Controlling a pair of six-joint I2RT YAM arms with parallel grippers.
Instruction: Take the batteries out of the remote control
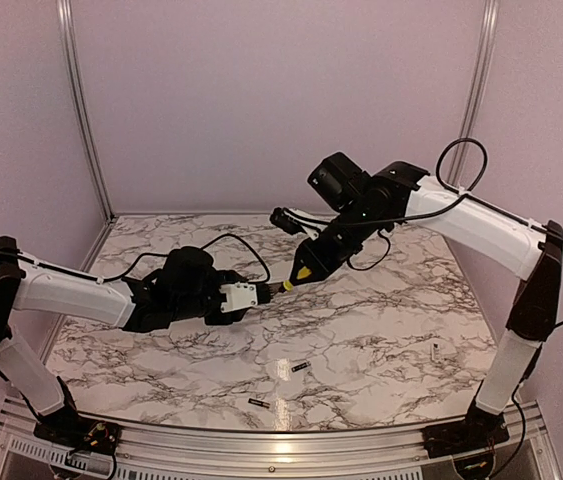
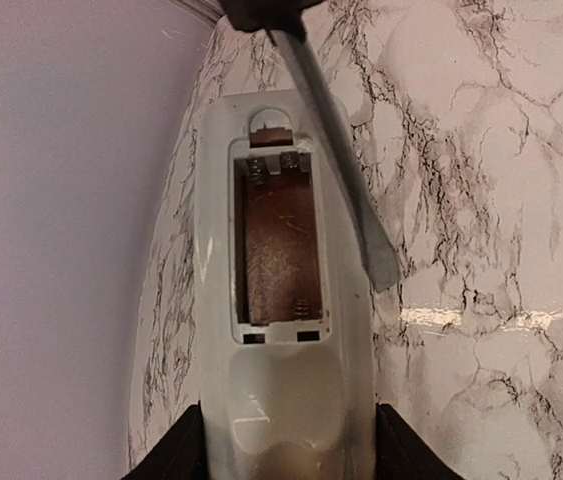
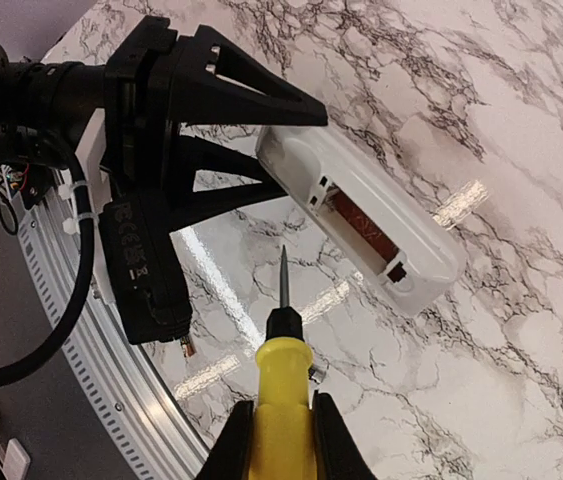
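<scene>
My left gripper is going to set the white remote control down on the marble table (image 1: 179, 305) under that gripper's black wrist.
My left gripper (image 1: 223, 300) is shut on the white remote control (image 1: 243, 296) and holds it above the table. In the left wrist view the remote control (image 2: 283, 370) sits between my fingers (image 2: 173, 452), its open battery compartment (image 2: 277, 250) brown and empty. My right gripper (image 1: 323, 252) is shut on a yellow-handled screwdriver (image 1: 304, 270), whose tip is beside the remote's middle. The blade (image 2: 346, 170) lies beside the compartment. In the right wrist view the screwdriver (image 3: 283, 395) points toward the remote control (image 3: 371, 215). Two dark batteries (image 1: 301, 367) (image 1: 257, 403) lie on the table in front.
A tiny pale screw-like speck (image 1: 434, 351) lies on the marble table (image 1: 381, 320) at the right. Purple walls close the back and sides. A metal rail (image 1: 261, 440) runs along the near edge. A black cable loops behind the left gripper.
</scene>
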